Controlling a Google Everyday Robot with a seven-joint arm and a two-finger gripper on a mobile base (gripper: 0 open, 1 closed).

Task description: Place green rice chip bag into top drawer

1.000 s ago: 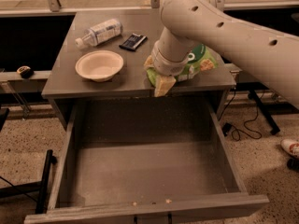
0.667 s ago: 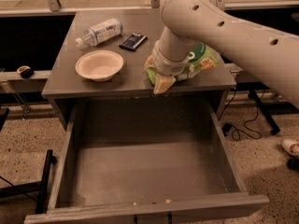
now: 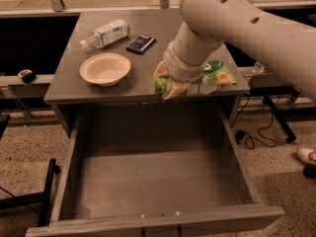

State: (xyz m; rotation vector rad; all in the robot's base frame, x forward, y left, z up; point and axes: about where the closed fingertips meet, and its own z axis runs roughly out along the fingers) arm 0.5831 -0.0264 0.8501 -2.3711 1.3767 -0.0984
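Observation:
I will let go of the green rice chip bag on the grey bottom of the drawer, toward the drawer's side (image 3: 200, 159) near the cables.
The green rice chip bag (image 3: 217, 77) is held in my gripper near the tabletop's front right edge, its left end bunched up. My gripper (image 3: 172, 89) comes down from the upper right and is shut on that left end, at the table's front edge; the wrist hides most of it. The top drawer (image 3: 163, 181) is pulled fully open below and in front of the table, and its flat grey bottom is bare. The bag and gripper are above the drawer's back edge.
On the tabletop (image 3: 69, 83) stand a white bowl (image 3: 105, 68), a lying plastic water bottle (image 3: 105, 33) and a small dark blue wrapper (image 3: 140, 43). My arm (image 3: 256, 28) crosses the upper right. Cables (image 3: 256, 137) and a shoe (image 3: 308, 156) are on the floor at right.

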